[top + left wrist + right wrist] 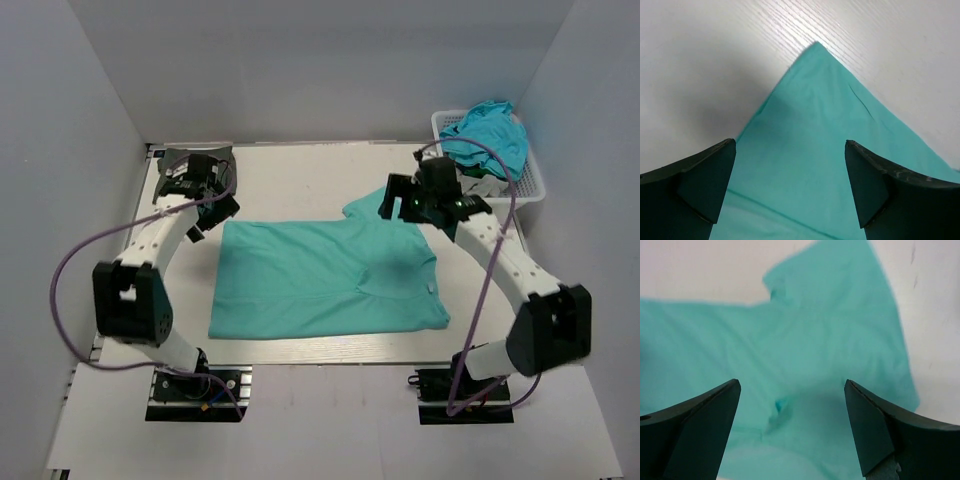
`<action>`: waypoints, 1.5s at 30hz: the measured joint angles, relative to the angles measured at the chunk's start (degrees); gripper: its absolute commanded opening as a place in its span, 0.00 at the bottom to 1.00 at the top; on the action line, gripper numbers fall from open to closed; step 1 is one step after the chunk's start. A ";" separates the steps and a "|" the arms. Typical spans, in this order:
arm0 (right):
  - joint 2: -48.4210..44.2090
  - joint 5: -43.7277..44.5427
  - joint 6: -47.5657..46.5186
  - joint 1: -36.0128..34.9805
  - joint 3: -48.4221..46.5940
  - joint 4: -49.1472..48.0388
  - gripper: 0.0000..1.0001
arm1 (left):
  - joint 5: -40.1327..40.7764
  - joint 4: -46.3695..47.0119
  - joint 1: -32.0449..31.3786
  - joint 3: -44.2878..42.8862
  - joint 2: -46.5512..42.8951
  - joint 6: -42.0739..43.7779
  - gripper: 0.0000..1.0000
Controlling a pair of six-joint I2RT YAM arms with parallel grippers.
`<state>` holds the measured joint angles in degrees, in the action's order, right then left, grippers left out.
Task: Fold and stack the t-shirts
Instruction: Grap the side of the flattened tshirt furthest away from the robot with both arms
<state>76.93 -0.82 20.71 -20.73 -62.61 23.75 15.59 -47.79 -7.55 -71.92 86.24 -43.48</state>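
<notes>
The teal-green t-shirt has an end away from the white basket. Next, my left gripper closes there on the far corner point(230, 227) point(813, 54) of the shirt.
A teal-green t-shirt point(325, 280) lies spread flat on the white table, one sleeve sticking out at its far right. My left gripper point(210, 205) is open and empty above the shirt's far-left corner; that corner point(816, 75) shows between its fingers in the left wrist view. My right gripper point(400, 205) is open and empty above the sleeve and shoulder, and the shirt point(815, 340) fills the right wrist view. A small white label point(430, 290) shows near the shirt's right edge. A dark olive-green shirt lies folded at the table's far-left corner.
A white basket point(535, 185) stands at the far right corner with a crumpled teal-blue cloth point(490, 135) heaped in it. Grey walls close in the left, back and right sides. The table's front edge point(330, 352) runs just below the shirt.
</notes>
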 measured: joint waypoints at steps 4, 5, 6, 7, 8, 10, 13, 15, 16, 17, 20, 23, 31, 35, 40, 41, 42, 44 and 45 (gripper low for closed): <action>11.43 5.92 -0.87 0.46 -11.76 -0.83 0.90 | 0.24 2.36 0.90 -4.37 12.55 1.79 1.00; 14.53 7.21 -1.18 0.74 -14.88 -0.22 0.90 | 0.13 2.99 1.03 -4.98 14.82 2.45 1.00; 17.68 8.00 -1.42 1.07 -18.08 0.17 0.90 | 0.09 3.63 1.09 -5.53 16.72 2.97 1.00; 21.16 8.61 -1.53 1.42 -21.22 0.66 0.90 | 0.09 4.20 1.14 -6.05 18.47 3.58 0.98; 24.13 9.01 -1.66 1.70 -23.91 0.76 0.90 | 0.07 4.92 1.18 -6.49 19.80 4.04 0.95; 30.14 9.20 -1.70 2.43 -28.83 1.68 0.90 | -0.02 6.49 1.22 -7.34 21.88 5.11 0.93; 36.70 8.72 -1.70 3.39 -33.44 2.99 0.90 | -0.39 7.96 1.22 -10.10 25.05 6.29 0.90; 39.47 8.52 -1.70 3.91 -35.06 3.50 0.90 | -0.72 8.98 1.22 -12.07 27.26 6.88 0.83; 40.39 8.41 -1.70 4.13 -35.47 3.58 0.90 | -0.85 9.35 1.22 -12.63 28.17 7.02 0.80; 41.07 8.31 -1.75 4.42 -35.85 3.56 0.90 | -1.11 9.94 1.22 -12.72 28.98 7.26 0.73; 42.45 8.13 -2.19 4.94 -36.94 3.39 0.90 | -1.77 11.32 1.22 -11.13 30.40 7.76 0.58; 44.57 8.22 -2.78 5.35 -39.47 3.04 0.90 | -1.99 13.16 1.22 -9.11 29.44 8.13 0.47; 51.78 7.26 -4.70 5.66 -44.70 1.66 0.90 | -3.41 16.13 1.44 -7.13 28.50 8.39 0.16; 54.12 6.62 -5.92 5.62 -44.92 1.25 0.90 | -4.04 15.87 1.44 -7.78 28.85 8.50 0.16; 58.47 6.73 -6.95 5.25 -49.18 0.74 0.89 | -4.15 15.72 1.44 -7.85 28.87 8.50 0.16; 59.17 6.84 -7.28 5.20 -49.88 0.48 0.87 | -4.17 15.69 1.44 -7.85 28.87 8.50 0.16; 59.69 6.91 -7.67 5.11 -50.38 0.20 0.86 | -4.17 15.67 1.44 -7.85 28.87 8.50 0.16; 60.48 7.15 -8.79 4.72 -51.12 0.13 0.81 | -4.20 15.61 1.44 -7.91 28.87 8.50 0.16; 60.63 7.10 -9.44 4.52 -51.32 0.13 0.76 | -4.22 15.39 1.44 -8.07 28.98 8.50 0.16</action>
<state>137.56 6.28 11.27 -16.21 -113.93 23.88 11.38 -32.40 -6.11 -79.99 115.22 -34.98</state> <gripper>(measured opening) 0.825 0.164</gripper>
